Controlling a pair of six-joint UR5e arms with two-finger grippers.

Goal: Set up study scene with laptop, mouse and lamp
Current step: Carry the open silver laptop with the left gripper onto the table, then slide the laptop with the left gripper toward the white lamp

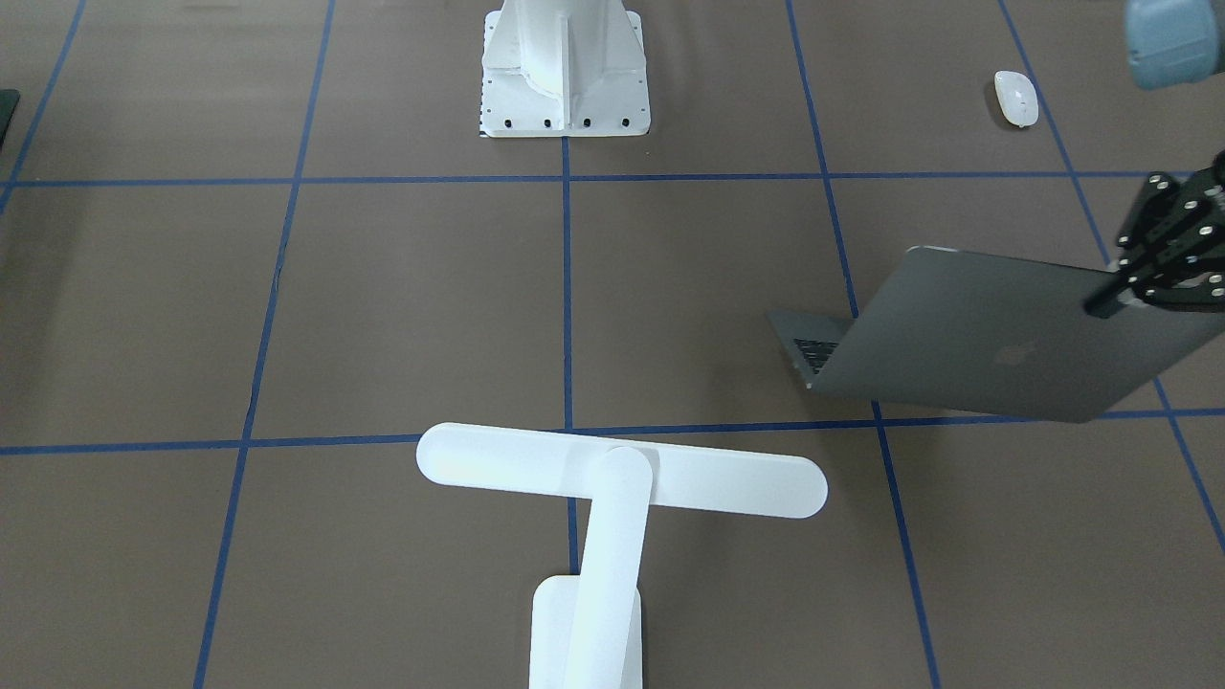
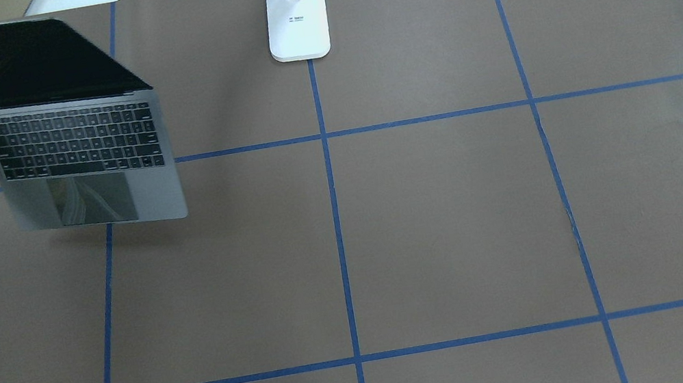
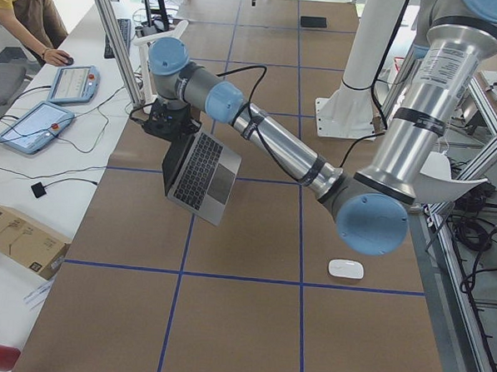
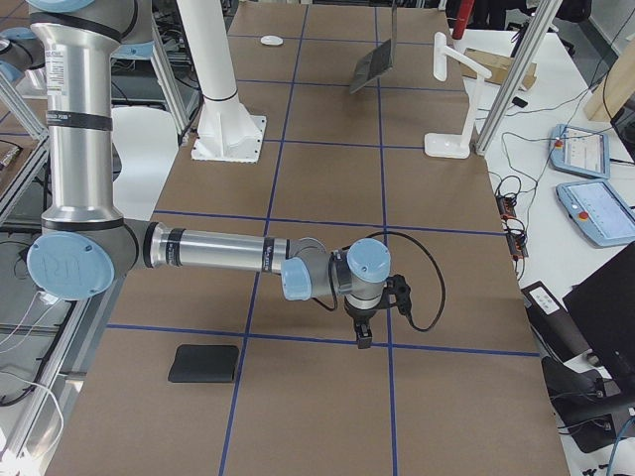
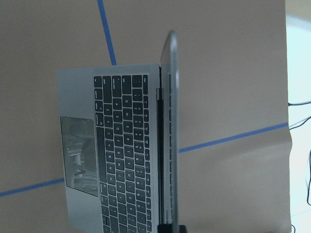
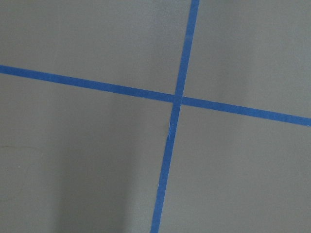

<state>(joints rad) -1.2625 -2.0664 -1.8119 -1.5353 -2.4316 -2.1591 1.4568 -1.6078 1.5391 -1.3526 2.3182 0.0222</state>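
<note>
The robot's left gripper needs to release the laptop on the table (image 1: 643,404) close behind the white lamp's head, facing the white pedestal.
The space-grey laptop (image 1: 995,335) is open, its dark screen and black keys showing in the overhead view (image 2: 79,159). My left gripper (image 1: 1139,287) is shut on the top edge of its lid and holds it tilted, seemingly just off the table at the far left (image 3: 201,171). The left wrist view looks down the lid's edge (image 5: 170,145). The white mouse (image 1: 1015,98) lies near the robot's side (image 3: 345,268). The white lamp (image 1: 622,474) stands at the far middle edge, its base (image 2: 297,22) on the centre line. My right gripper (image 4: 364,332) hangs low over a tape crossing; it is open.
The white pedestal (image 1: 565,67) stands at the robot's side in the middle. A flat black mat (image 4: 203,363) lies near the table's right end. An operator (image 3: 24,16) and teach pendants (image 3: 31,125) are beyond the far edge. Blue tape lines grid the brown table (image 2: 457,220).
</note>
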